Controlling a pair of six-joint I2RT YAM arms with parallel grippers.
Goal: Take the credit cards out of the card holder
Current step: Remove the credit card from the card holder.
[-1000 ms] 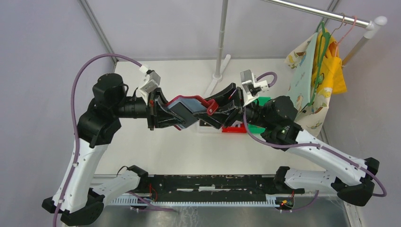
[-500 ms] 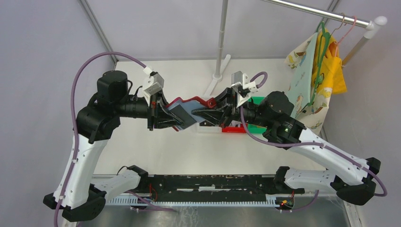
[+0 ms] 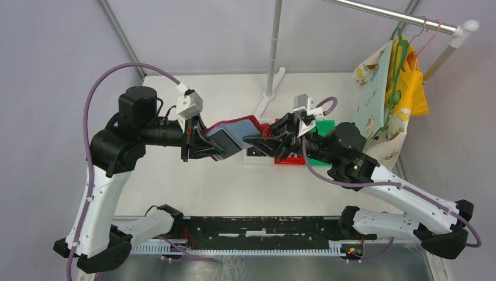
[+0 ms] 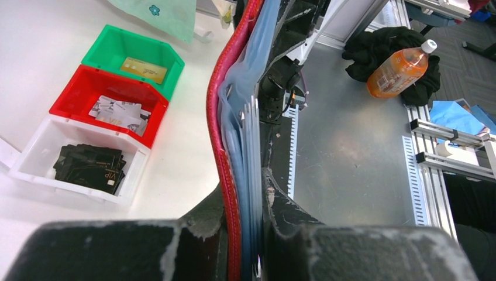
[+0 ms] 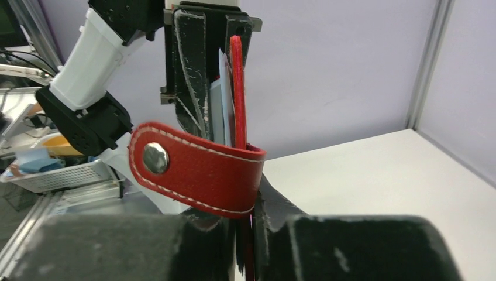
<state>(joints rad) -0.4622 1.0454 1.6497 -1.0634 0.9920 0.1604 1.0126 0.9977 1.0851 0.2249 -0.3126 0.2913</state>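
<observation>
The card holder tilts up from my left gripper, so my left gripper needs to open while my right gripper turns the holder level, and then close on its end (image 3: 212, 131).
The card holder (image 3: 237, 127), a red wallet with a grey-blue inside, hangs in the air between both grippers. My left gripper (image 3: 206, 145) is shut on its left end. My right gripper (image 3: 264, 139) is shut on its right end by the red snap tab (image 3: 267, 130). A dark card-like rectangle (image 3: 222, 140) lies on the inside near the left gripper. The left wrist view shows the wallet (image 4: 219, 117) edge-on in shut jaws (image 4: 247, 234). The right wrist view shows the tab (image 5: 196, 170) over shut jaws (image 5: 248, 231). Dark cards (image 4: 88, 167), silvery cards (image 4: 120, 111) and a golden card (image 4: 143, 69) lie in bins.
A white bin (image 4: 35, 149), a red bin (image 4: 76, 91) and a green bin (image 4: 111, 38) stand in a row below the wallet; the red bin (image 3: 288, 159) and green bin (image 3: 321, 124) show from above. A pole base (image 3: 268, 93) and hanging fabrics (image 3: 392, 93) stand behind.
The wallet still hangs with its grey-blue inside facing up. The right wrist rolled and shifted slightly right. My left gripper kept its hold, while my right gripper closed on the wallet's right end.
</observation>
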